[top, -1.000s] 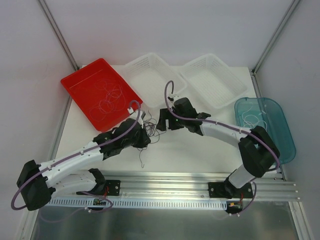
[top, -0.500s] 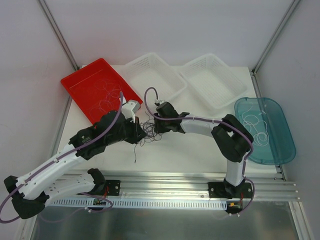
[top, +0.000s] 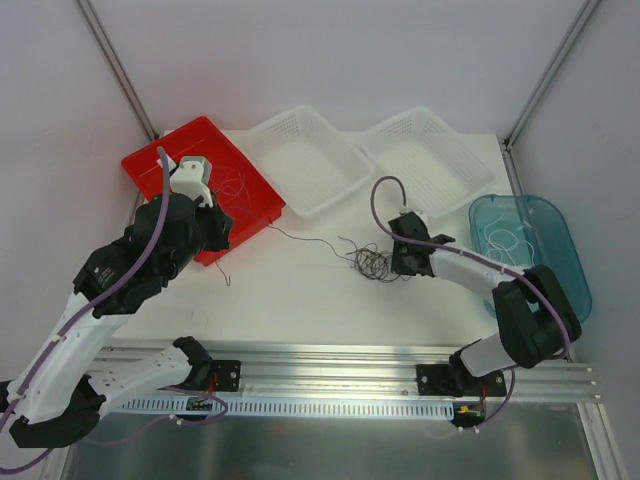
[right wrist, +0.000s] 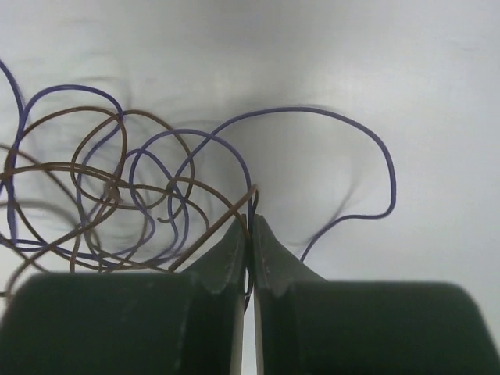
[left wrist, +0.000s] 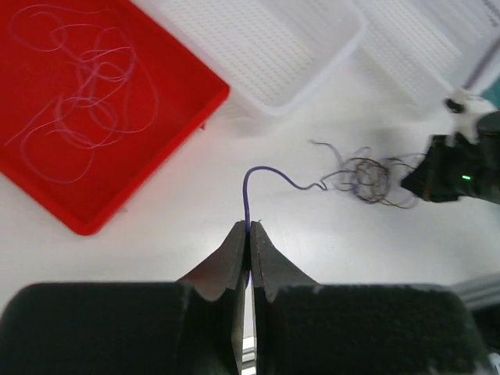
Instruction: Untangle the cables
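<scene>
My right gripper should open and take the brown cable's loops [right wrist: 114, 192] before it pulls the cables apart, because it is pinching a purple cable together with a brown one.
The tangle of thin purple and brown cables [top: 372, 262] lies on the white table [top: 300, 300] at mid-right. My right gripper [top: 392, 262] is shut on strands at the tangle's right edge; in the right wrist view its fingertips [right wrist: 250, 220] pinch a brown and a purple strand beside the loops [right wrist: 117, 195]. My left gripper [top: 232, 236] hovers by the red tray's near corner, shut on one purple cable [left wrist: 248, 187]. That cable stretches from the left gripper [left wrist: 248, 229] across the table to the tangle [left wrist: 371, 176]. Its loose end [top: 226, 275] dangles below the gripper.
The red tray [top: 150, 170] at back left holds thin white cables [left wrist: 78, 86]. Two white mesh baskets [top: 305, 160] [top: 430, 160] stand along the back. A teal tray [top: 550, 215] with white cable loops sits at the right edge. Aluminium rails run along the near side.
The left gripper has pulled back and left toward the red tray, drawing a purple cable out of the tangle. The right gripper closed on the tangle and moved right with it.
</scene>
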You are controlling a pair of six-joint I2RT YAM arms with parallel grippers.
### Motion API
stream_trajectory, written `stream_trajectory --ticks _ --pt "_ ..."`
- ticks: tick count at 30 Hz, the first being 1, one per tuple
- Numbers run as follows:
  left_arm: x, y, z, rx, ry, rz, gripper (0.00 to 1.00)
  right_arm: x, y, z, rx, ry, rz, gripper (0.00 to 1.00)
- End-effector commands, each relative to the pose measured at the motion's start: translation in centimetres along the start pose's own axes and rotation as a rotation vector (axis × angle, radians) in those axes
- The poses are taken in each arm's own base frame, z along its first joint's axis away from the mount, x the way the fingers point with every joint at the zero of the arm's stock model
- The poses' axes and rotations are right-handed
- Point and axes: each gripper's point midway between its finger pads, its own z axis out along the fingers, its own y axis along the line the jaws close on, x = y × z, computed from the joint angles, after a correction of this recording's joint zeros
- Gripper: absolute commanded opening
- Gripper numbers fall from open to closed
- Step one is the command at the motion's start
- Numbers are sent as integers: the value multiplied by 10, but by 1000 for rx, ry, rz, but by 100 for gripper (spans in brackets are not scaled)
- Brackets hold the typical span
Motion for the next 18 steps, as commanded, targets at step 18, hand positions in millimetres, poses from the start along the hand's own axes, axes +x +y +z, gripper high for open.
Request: stream_trajectory --ticks 18 --pt "-25 67 -28 -263 -50 17 0 7 -89 -44 116 31 131 18"
